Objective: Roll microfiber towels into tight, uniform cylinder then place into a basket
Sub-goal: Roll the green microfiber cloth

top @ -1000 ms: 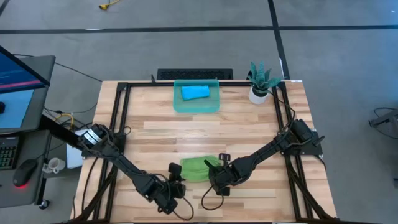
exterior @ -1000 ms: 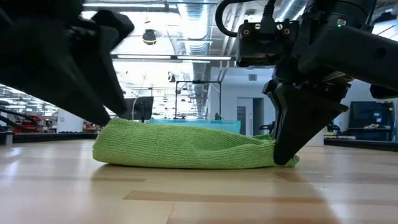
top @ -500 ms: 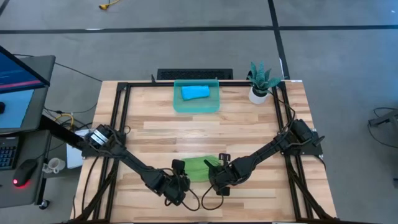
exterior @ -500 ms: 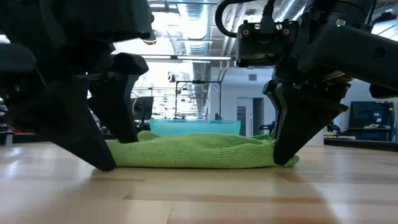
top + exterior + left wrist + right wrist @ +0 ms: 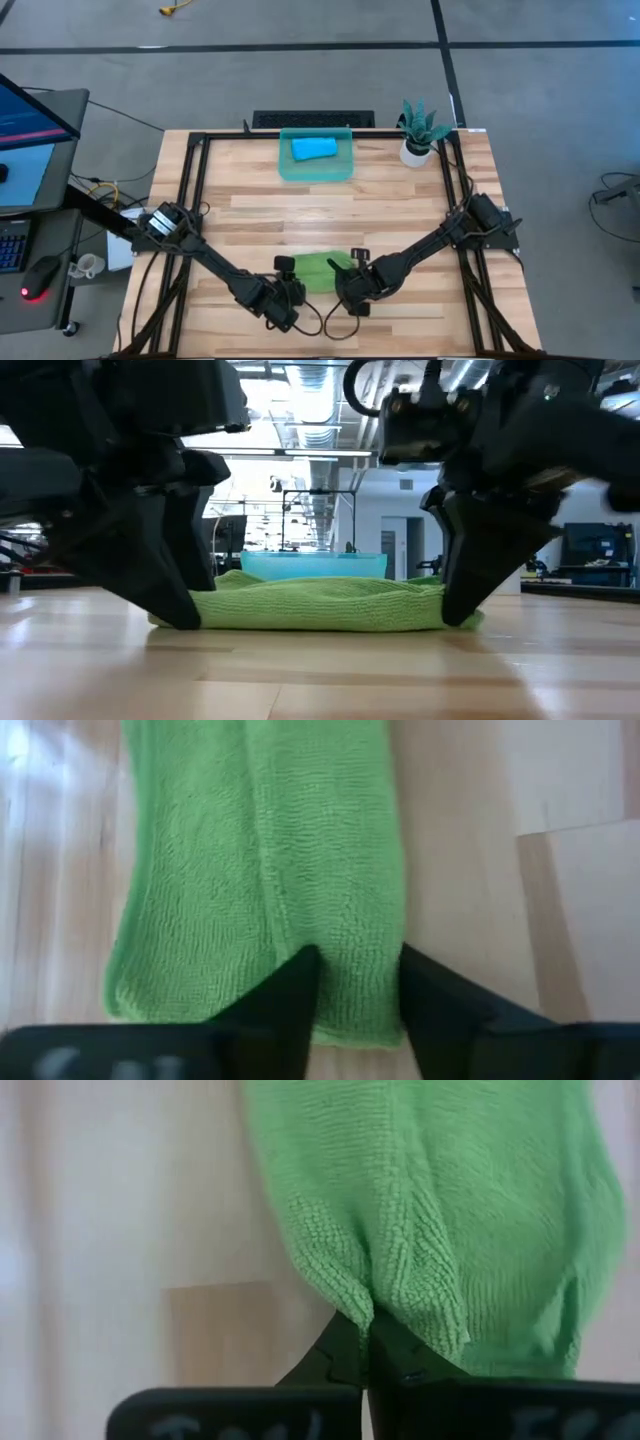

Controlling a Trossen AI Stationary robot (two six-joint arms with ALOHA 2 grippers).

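The robot's right gripper should release the lime-green towel, rolled narrow, on the wood (image 5: 321, 296) along its near edge between both grippers.
The lime-green towel (image 5: 318, 272) lies folded on the table near its front edge, resting along its underside (image 5: 320, 615). My left gripper (image 5: 288, 284) is at the towel's left end, with the fingers closed in on it. My right gripper (image 5: 352, 284) is shut on the towel's right end. The sky-blue towel (image 5: 313, 148) lies rolled inside the teal basket (image 5: 285, 165) at the table's far middle. My left gripper has the towel's left end (image 5: 358, 970) between its two fingers (image 5: 292, 988), over several folded layers. The fingers slant down from the near left, and the towel lies on the table. My right gripper pinches a raised fold at the towel's right end (image 5: 385, 1295) between its nearly closed fingers. The fingers (image 5: 470, 570) slant down from the near right, their tips at the table. The towel stays on the wood.
A white pot with a green plant (image 5: 418, 135) stands at the far right corner. A black frame (image 5: 190, 190) runs along the table's sides. Bare wood lies between the towel and the basket.
My left gripper has moved from the near left toward the green towel's left end and come down onto it, its fingers drawing closer together over the cloth. The towel's left end lies flat and folded. My right gripper has kept its hold.
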